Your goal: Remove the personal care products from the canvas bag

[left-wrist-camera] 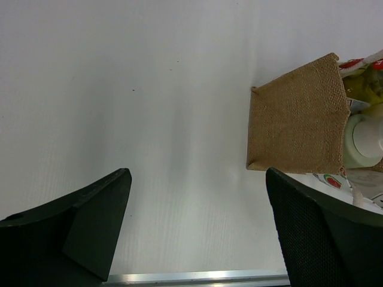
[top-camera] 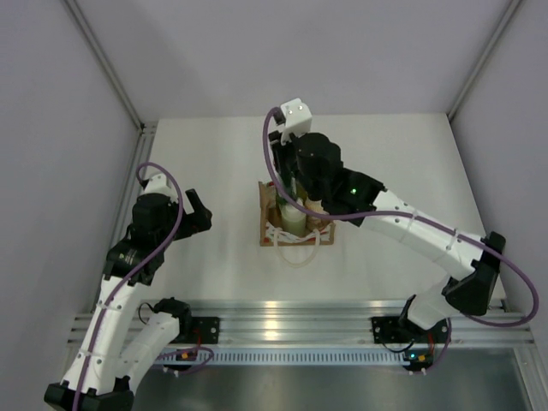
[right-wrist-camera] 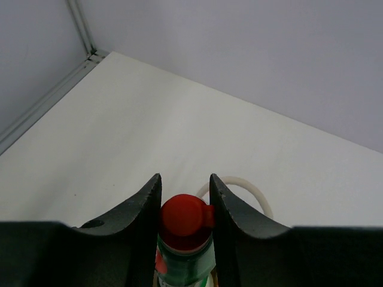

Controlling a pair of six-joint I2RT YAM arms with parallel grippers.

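Note:
Next, my right gripper releases the dark green bottle on the white table (top-camera: 366,187) next to the canvas bag, below its arm.
The tan canvas bag (top-camera: 267,224) stands mid-table with cream rope handles (top-camera: 301,249). My right gripper (right-wrist-camera: 184,194) is above it and is shut on the red cap (right-wrist-camera: 183,216) of the dark green bottle (right-wrist-camera: 187,263), lifting the bottle out. In the top view the right gripper (top-camera: 296,183) covers the bag's far half. A pale green bottle with white cap (left-wrist-camera: 362,141) and a yellow bottle (left-wrist-camera: 362,85) show inside the bag (left-wrist-camera: 298,117). My left gripper (left-wrist-camera: 197,194) is open and empty, left of the bag, over bare table (top-camera: 199,214).
A rope loop (right-wrist-camera: 244,187) lies on the table just beyond the right fingers. Grey enclosure walls ring the white table (top-camera: 385,154). An aluminium rail (top-camera: 291,321) runs along the near edge.

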